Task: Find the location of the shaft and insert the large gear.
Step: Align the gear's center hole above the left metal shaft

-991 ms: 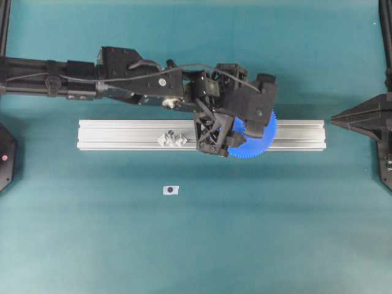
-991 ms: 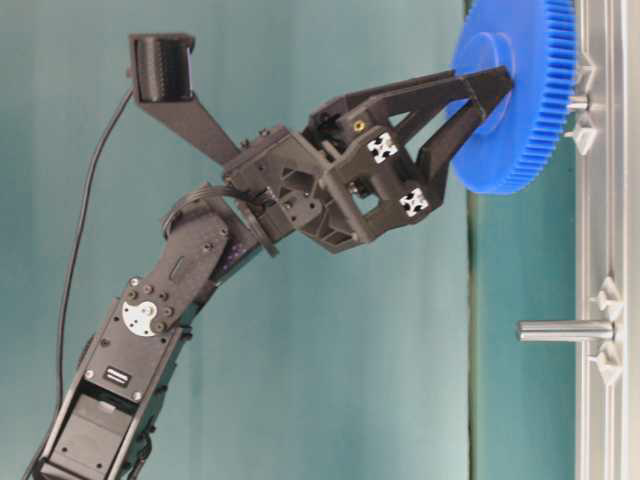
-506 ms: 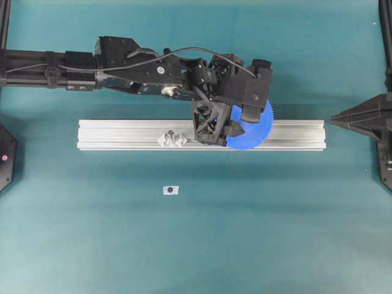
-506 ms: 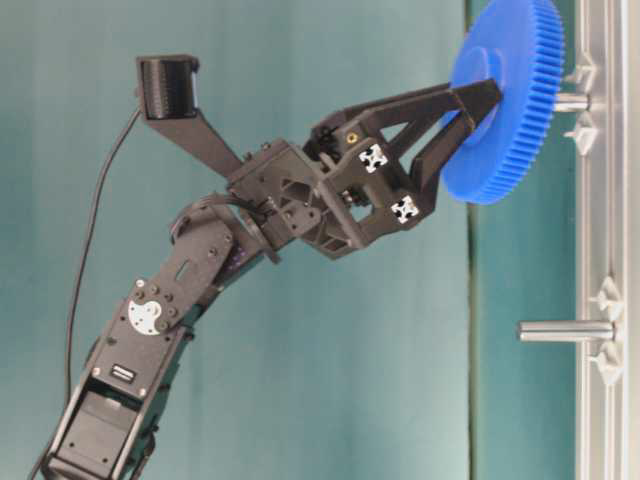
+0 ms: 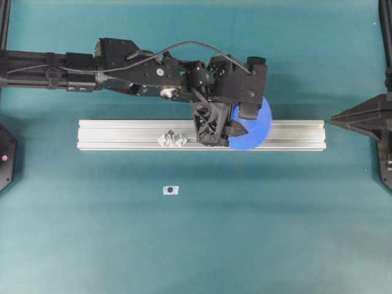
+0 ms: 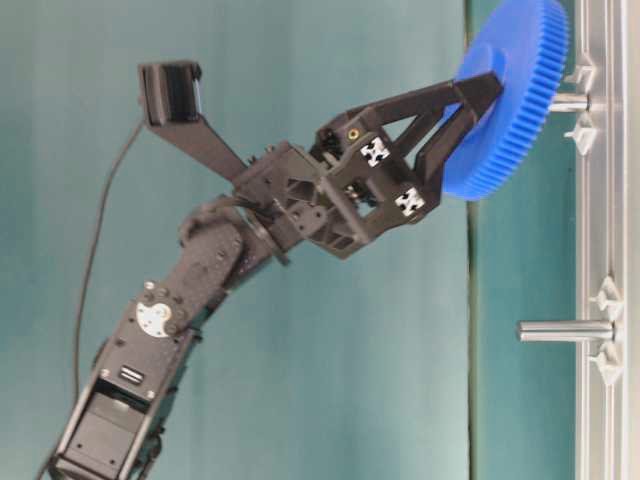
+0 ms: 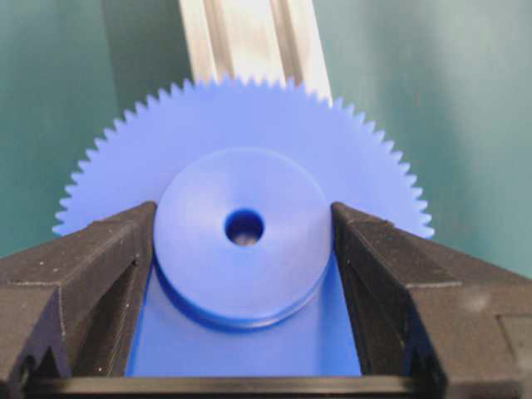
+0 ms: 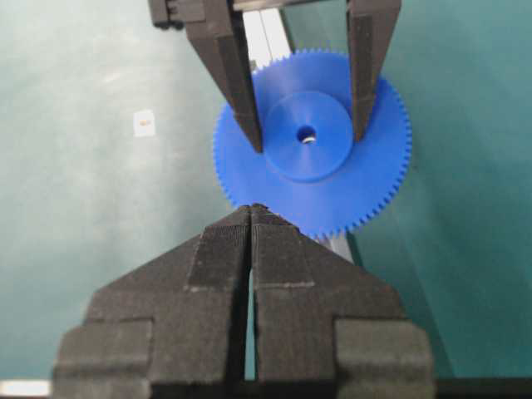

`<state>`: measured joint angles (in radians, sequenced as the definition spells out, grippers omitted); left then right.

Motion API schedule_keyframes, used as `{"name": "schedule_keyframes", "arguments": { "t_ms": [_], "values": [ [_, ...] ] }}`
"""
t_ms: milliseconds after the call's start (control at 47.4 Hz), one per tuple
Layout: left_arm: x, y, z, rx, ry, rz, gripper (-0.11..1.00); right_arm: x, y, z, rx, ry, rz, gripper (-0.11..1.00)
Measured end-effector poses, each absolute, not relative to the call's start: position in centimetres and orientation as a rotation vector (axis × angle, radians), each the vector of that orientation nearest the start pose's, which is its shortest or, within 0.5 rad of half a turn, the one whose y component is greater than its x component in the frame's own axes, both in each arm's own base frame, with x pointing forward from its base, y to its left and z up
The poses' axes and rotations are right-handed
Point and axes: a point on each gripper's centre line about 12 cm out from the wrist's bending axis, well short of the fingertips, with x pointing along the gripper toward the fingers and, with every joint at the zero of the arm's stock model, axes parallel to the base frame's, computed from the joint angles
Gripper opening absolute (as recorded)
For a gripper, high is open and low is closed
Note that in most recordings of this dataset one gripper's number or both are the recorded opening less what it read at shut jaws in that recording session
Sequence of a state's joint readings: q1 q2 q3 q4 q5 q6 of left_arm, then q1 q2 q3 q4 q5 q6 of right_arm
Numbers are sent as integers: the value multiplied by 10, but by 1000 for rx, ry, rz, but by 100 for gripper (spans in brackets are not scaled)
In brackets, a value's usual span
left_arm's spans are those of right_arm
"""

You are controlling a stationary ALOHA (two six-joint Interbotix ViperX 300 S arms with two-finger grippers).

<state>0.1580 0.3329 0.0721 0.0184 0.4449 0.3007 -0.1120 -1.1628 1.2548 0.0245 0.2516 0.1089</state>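
Observation:
The robot's left gripper will release the large gear on the shaft (image 5: 242, 117) (image 7: 245, 233) beneath the gear's middle, along the bar from the bare pin.
The large gear (image 5: 257, 136), a bright blue toothed disc, hangs tilted over the right half of the rail (image 5: 122, 133). My left gripper (image 7: 243, 212) is shut on its raised hub, one finger (image 7: 125, 241) on each side. In the table-level view the gear (image 6: 515, 90) leans against the tip of the shaft (image 6: 568, 102), a short grey pin between two clear brackets. A grey glint shows low inside the centre hole (image 7: 244, 228). A second pin (image 6: 565, 330) stands bare further along. My right gripper (image 8: 252, 209) is shut and holds nothing, well short of the gear (image 8: 332, 191).
The aluminium rail (image 6: 600, 240) lies across the teal mat. The bare pin's brackets (image 5: 173, 139) sit on the rail's left half. A small white tag with a dark dot (image 5: 171, 190) lies in front of the rail. The right arm (image 5: 361, 119) rests at the right edge.
My left gripper has shifted the gear slightly left along the rail and tilted it more. More of the pin now shows behind the gear. The right arm has not moved.

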Motion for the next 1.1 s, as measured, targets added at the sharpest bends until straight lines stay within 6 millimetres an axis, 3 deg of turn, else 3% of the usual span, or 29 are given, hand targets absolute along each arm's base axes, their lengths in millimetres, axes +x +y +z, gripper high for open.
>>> {"name": "schedule_keyframes", "arguments": {
  "t_ms": [696,1096],
  "values": [
    [483,73,181,210,978,-1,71,157,-17,234,153,334,-128,0],
    [495,72,186,214,974,-5,71,157,-17,233,153,336,-128,0]
  ]
}}
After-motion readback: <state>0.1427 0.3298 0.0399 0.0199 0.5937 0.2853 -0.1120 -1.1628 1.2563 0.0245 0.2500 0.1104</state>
